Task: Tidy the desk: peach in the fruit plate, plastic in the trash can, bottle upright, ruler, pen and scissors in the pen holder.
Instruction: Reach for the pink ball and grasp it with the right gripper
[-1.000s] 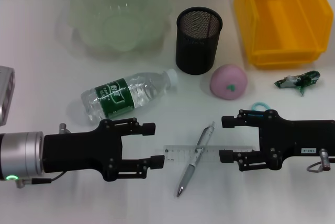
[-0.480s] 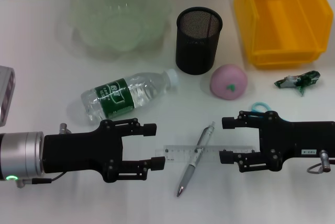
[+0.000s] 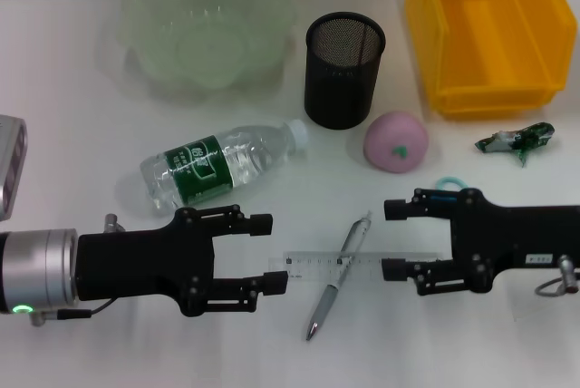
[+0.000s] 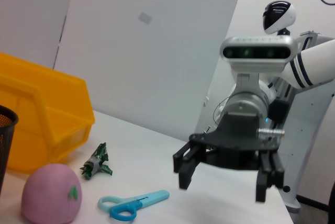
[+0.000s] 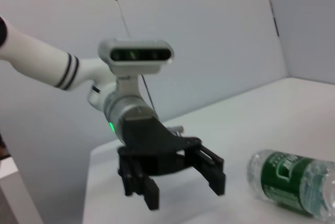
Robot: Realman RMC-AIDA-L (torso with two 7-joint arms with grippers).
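Next, my right gripper moves next to the pink peach beside the pen holder and closes on the peach's side (image 3: 410, 140) toward the green plastic.
My left gripper (image 3: 270, 254) and right gripper (image 3: 390, 239) both hover open near the table's front, facing each other across the clear ruler (image 3: 308, 266) and the silver pen (image 3: 333, 290) lying over it. The bottle (image 3: 222, 164) lies on its side behind the left gripper. The pink peach (image 3: 396, 142) sits beside the black mesh pen holder (image 3: 344, 69). Only a blue scissors handle (image 3: 449, 186) shows behind the right gripper; the left wrist view shows the whole scissors (image 4: 133, 204). Green plastic (image 3: 515, 141) lies at the right. The green fruit plate (image 3: 210, 30) is at the back left.
A yellow bin (image 3: 489, 30) stands at the back right, just behind the plastic. A grey device (image 3: 9, 166) pokes in at the left edge. The left wrist view shows the right gripper (image 4: 222, 187); the right wrist view shows the left gripper (image 5: 186, 195) and the bottle (image 5: 293, 182).
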